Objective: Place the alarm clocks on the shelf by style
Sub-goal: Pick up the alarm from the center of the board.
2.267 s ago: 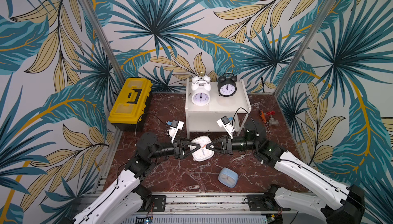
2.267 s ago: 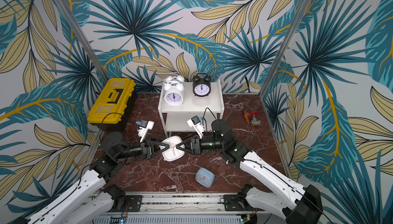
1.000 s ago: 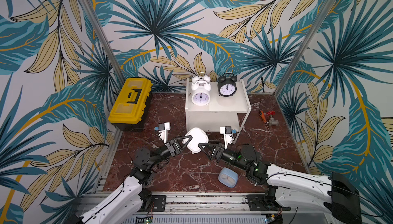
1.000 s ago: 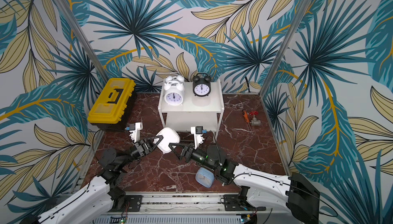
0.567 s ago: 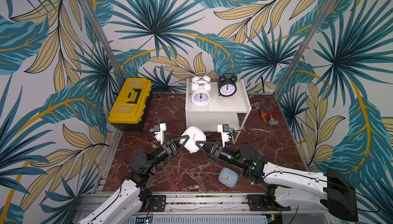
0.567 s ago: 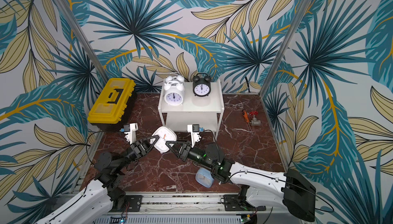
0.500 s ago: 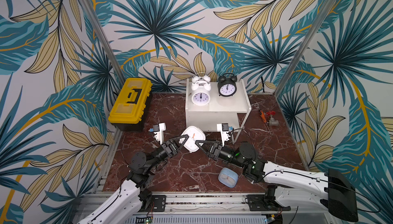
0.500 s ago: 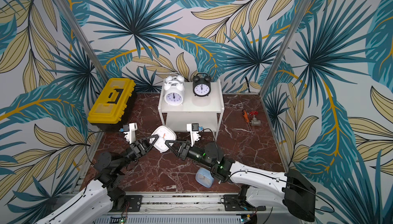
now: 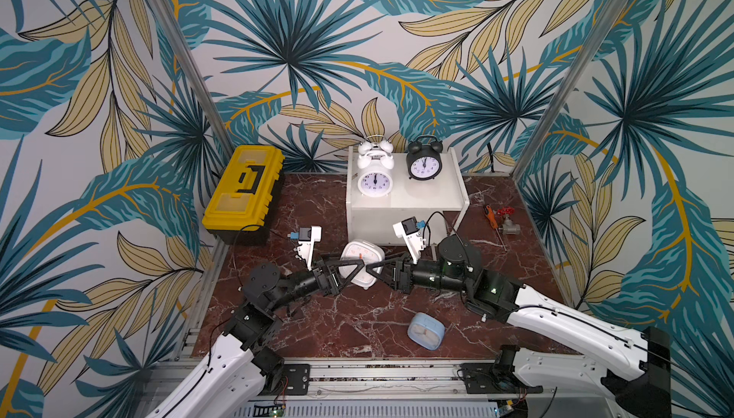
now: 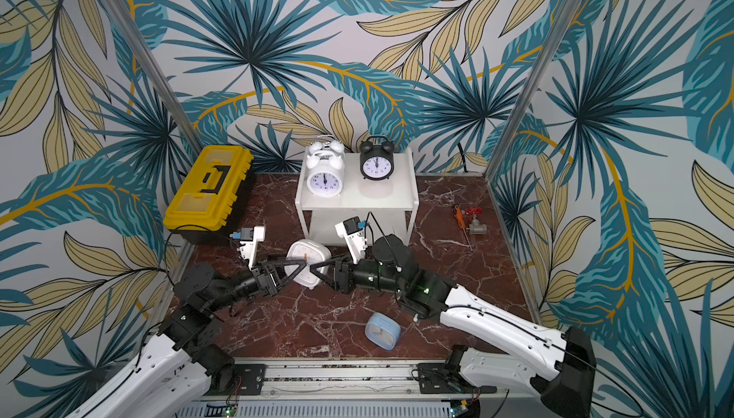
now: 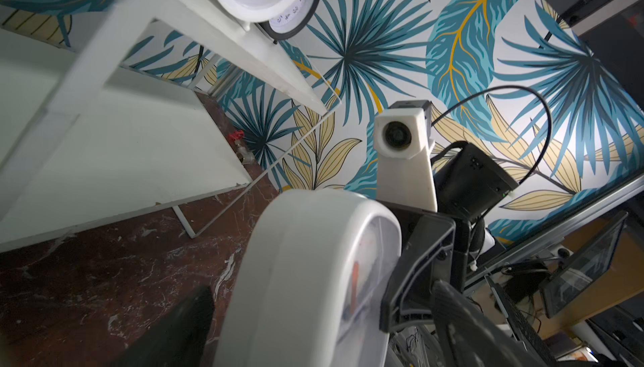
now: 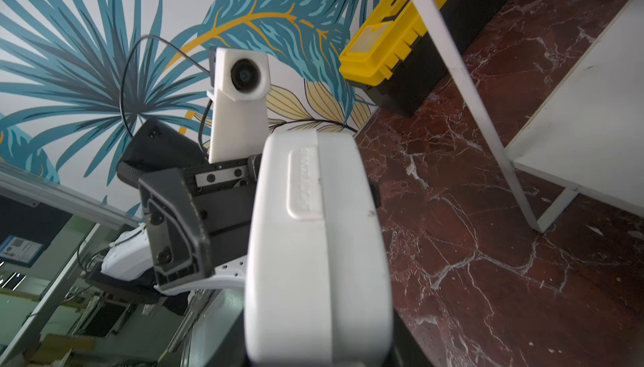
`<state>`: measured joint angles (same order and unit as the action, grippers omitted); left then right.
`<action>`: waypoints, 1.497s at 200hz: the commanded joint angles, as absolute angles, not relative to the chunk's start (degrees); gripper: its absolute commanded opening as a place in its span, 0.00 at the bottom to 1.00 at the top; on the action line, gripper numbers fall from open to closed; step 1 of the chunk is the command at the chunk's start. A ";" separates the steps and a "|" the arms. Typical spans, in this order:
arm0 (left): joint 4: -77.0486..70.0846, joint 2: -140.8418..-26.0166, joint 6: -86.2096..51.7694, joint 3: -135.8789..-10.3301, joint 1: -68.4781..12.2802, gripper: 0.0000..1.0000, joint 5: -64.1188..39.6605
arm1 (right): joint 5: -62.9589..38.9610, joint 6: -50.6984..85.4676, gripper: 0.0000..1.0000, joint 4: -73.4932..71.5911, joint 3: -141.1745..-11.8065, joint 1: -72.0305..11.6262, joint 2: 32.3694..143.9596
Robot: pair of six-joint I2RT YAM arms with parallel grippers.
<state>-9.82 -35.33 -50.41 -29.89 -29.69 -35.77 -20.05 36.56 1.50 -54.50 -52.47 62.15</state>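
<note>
I will take its side (image 9: pixel 347 257) with my left gripper and straighten the white rounded-square clock, which sits tilted in my right gripper, before my right gripper puts it on the shelf.
A white rounded-square alarm clock (image 9: pixel 363 255) (image 10: pixel 310 253) is held off the floor in front of the shelf (image 9: pixel 401 205) (image 10: pixel 357 197). My right gripper (image 9: pixel 373 271) (image 12: pixel 313 348) is shut on it from the right. My left gripper (image 9: pixel 353 273) (image 11: pixel 320 330) is open around the same clock (image 11: pixel 313 260), its fingers clear of it. On the shelf's top board stand two white twin-bell clocks (image 9: pixel 374 182), one behind the other, and a black twin-bell clock (image 9: pixel 424 164). A light blue rounded-square clock (image 9: pixel 425 330) (image 10: pixel 382 328) lies on the floor near the front.
A yellow-and-black toolbox (image 9: pixel 244 189) sits at the back left beside the shelf. A small metal valve with a red handle and an orange tool (image 9: pixel 500 217) lie at the right. The shelf's lower board (image 12: pixel 575 121) holds nothing that I can see.
My left gripper has spread its jaws and let go of the white square clock. My right gripper has closed on the clock. Both arms have shifted, but the clock has stayed about where it was.
</note>
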 commanded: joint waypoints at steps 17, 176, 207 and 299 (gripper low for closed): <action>-1.37 -35.30 -42.82 -33.08 -29.53 1.00 -41.53 | -37.41 31.99 0.13 6.92 -56.24 -47.15 61.31; -20.11 -40.07 -53.01 -31.40 -28.22 0.60 -52.41 | -48.16 25.40 0.13 16.48 -61.10 -40.49 64.96; -22.36 -40.34 -54.31 -30.33 -28.19 0.40 -51.83 | -48.10 26.59 0.15 14.55 -59.75 -40.13 64.11; -33.18 -40.23 -59.54 -25.96 -27.75 0.26 -42.63 | -25.92 40.71 0.79 -9.94 -43.60 -44.41 52.68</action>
